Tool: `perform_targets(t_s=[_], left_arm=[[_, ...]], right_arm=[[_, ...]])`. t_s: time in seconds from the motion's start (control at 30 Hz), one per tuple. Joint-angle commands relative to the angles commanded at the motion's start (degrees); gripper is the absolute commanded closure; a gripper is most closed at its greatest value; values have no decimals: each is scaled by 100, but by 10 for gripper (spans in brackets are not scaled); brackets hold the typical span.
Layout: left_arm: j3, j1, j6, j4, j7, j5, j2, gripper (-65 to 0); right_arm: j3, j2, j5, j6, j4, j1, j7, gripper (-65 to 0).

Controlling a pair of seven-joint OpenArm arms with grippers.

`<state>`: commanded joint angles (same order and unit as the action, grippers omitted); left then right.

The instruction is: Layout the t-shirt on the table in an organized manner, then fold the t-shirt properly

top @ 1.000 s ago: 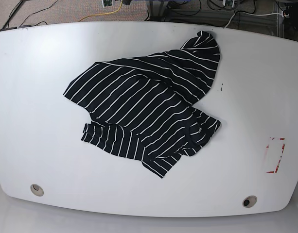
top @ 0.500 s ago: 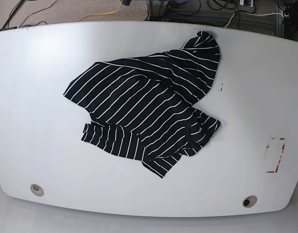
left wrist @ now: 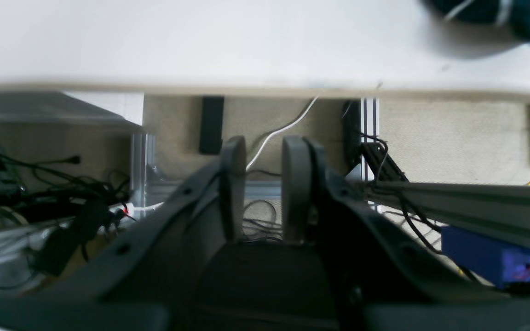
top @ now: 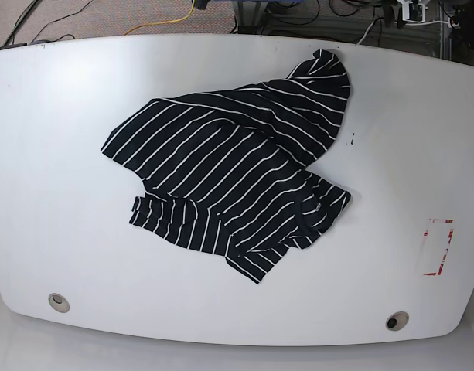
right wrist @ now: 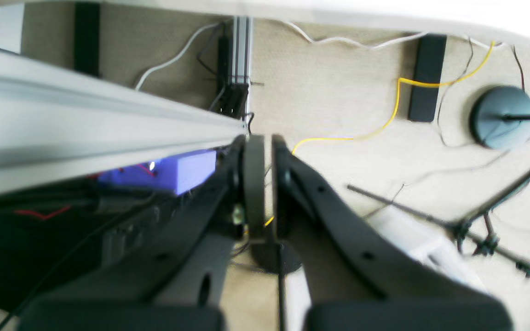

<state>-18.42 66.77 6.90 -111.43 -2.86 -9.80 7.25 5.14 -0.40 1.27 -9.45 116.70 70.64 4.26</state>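
The robot's left gripper should grab the t-shirt by the outer edge of its bunched part [top: 345, 94] near the table edge closest to the robot, on the side toward the red rectangular mark.
The t-shirt [top: 237, 182], black with thin white stripes, lies crumpled in the middle of the table [top: 66, 154], with one bunched part reaching toward the table edge closest to me. Part of my left gripper shows in the base view. In the left wrist view my left gripper [left wrist: 264, 142] hangs off the table, short of its edge, over the floor. Its fingers [left wrist: 233, 184] stand a little apart with nothing between them. A bit of the t-shirt [left wrist: 486, 11] shows on the table [left wrist: 200, 41] at the top right. My right gripper [right wrist: 267, 138] is shut on nothing, also over the floor.
A red rectangular mark [top: 438, 247] sits near the table's side on my left, and two round holes [top: 59, 301] [top: 397, 320] near the table edge farthest from me. Off the table are an aluminium rail [left wrist: 467, 197], a blue box [left wrist: 481, 257], cables, a yellow cable [right wrist: 398, 101] and a round stand base [right wrist: 499, 117].
The t-shirt has not moved. My left gripper at the top edge of the base view has drifted to my left.
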Motion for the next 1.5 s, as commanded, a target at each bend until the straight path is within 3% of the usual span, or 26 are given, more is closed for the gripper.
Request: perform_targets(t_s=[0.3,0.57,0.73,0.8,0.9,0.93,1.03,1.13,1.2,1.37,1.5], left_arm=[[9,-571,0,-246,0,-756,-79,-121],[237,-756,9,-273,114,-800,53,-128],[457,-993,9,-299,387,-826,325,-231],[510,-1099,9,-308,396,-835,369,-304],[510,-1275,9,-308,396,-835,352,-372],[519,-1398,18,-290,404,-853,352,-393],[668,-1670,18,-273,554,-985,369,-417],[774,-1881,35,-281,923,-1240,466,-424],[809,-2075,193,-273,1187,-1565,598,-421],[800,-2673,932,-220,1969,-2207,800,-421],[782,-2980,1046,-211,2576,-2251,800,-419]], right_arm=[[-9,9,-62,0,0,-941,-70,-17],[-18,0,-62,0,0,-1714,132,-19],[-18,-9,-62,0,-9,-2110,387,-21],[-18,-9,-62,0,-18,-2224,475,-30],[-18,-44,-62,0,-26,-2347,589,-94],[-26,-132,-62,0,-26,-2444,677,-151],[-9,-264,-26,0,-18,-2532,721,-254],[18,-281,-26,26,-9,-2620,703,-300],[26,-290,-26,26,-9,-2699,721,-293],[0,-325,-26,35,-18,-2813,738,-292],[-18,-334,-26,44,0,-2804,738,-292]])
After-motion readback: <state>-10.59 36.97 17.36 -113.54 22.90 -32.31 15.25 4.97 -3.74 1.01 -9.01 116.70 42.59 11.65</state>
